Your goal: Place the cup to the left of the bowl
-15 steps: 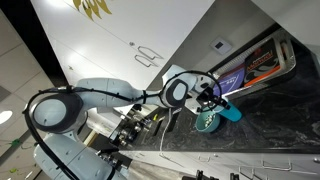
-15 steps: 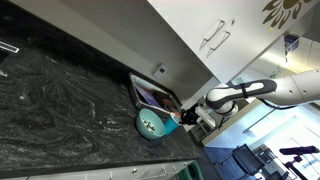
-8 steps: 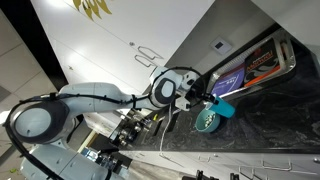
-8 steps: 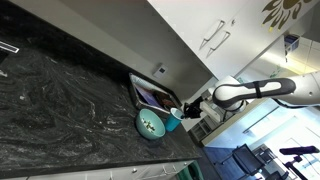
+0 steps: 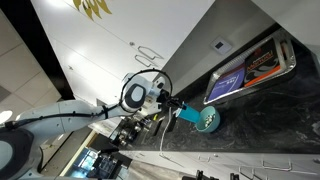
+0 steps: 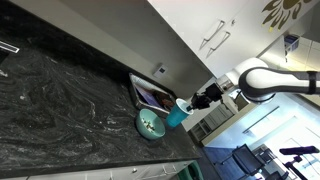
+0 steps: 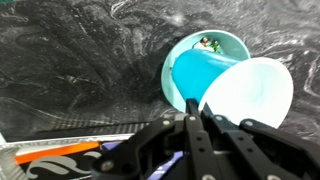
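Next, the gripper releases the light-blue cup on the dark marble counter (image 5: 188, 126) (image 7: 282, 67) beside the teal-green bowl, away from the tray. The cup now hangs at the bowl's edge.
My gripper (image 7: 193, 106) is shut on the light-blue cup (image 7: 197, 78) and holds it in the air, tilted on its side, its pale end towards the camera. The teal-green bowl (image 7: 172, 52) with a pale speckled inside lies on the dark marble counter right behind the cup in the wrist view. In both exterior views the cup (image 5: 188, 115) (image 6: 177, 117) hangs at the bowl's edge (image 5: 209, 121) (image 6: 149, 125), well above the counter. The gripper (image 6: 188, 106) grips the cup by its rim; the fingers hide part of it.
A silver rectangular tray with colourful booklets (image 5: 250, 65) (image 6: 150, 93) lies on the counter beyond the bowl, and its corner shows in the wrist view (image 7: 55, 165). White wall cabinets hang above. The counter edge (image 6: 120, 168) runs close to the bowl.
The arm has swung the cup across the bowl, from the tray side to the bowl's opposite side, and lifted it clearly. The bowl and tray have not moved.
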You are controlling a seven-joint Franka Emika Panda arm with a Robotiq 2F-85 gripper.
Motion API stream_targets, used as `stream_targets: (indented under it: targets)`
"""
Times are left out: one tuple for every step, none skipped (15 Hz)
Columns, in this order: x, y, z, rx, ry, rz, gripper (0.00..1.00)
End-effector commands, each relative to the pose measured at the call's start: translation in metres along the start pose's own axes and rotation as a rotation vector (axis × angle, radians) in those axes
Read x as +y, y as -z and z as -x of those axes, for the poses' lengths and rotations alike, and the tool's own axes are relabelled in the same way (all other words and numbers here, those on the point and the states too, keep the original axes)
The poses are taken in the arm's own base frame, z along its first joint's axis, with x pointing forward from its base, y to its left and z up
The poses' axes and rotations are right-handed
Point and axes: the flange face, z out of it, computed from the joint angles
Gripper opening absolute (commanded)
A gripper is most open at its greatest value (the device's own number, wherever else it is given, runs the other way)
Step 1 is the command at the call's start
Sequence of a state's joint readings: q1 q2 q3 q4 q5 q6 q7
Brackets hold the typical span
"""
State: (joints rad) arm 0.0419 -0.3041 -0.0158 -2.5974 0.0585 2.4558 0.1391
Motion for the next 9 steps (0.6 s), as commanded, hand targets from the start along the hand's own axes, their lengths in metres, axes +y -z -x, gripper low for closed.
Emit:
stream_targets:
  targets:
    - [-0.038,0.012,0.012,-0.047,0.186,-0.070,0.01]
    - [-0.048,0.010,0.012,-0.064,0.238,-0.086,0.01]
    - [-0.057,0.005,0.011,-0.085,0.288,-0.104,0.01]
    - [-0.064,0.000,0.010,-0.103,0.340,-0.119,0.01]
    - [-0.072,-0.006,0.009,-0.122,0.391,-0.133,0.01]
    - [-0.081,-0.012,0.008,-0.141,0.443,-0.144,0.01]
    - [-0.090,-0.019,0.007,-0.156,0.494,-0.154,0.01]
    - [-0.098,-0.026,0.006,-0.173,0.547,-0.162,0.01]
    - [-0.107,-0.034,0.004,-0.186,0.600,-0.175,0.01]
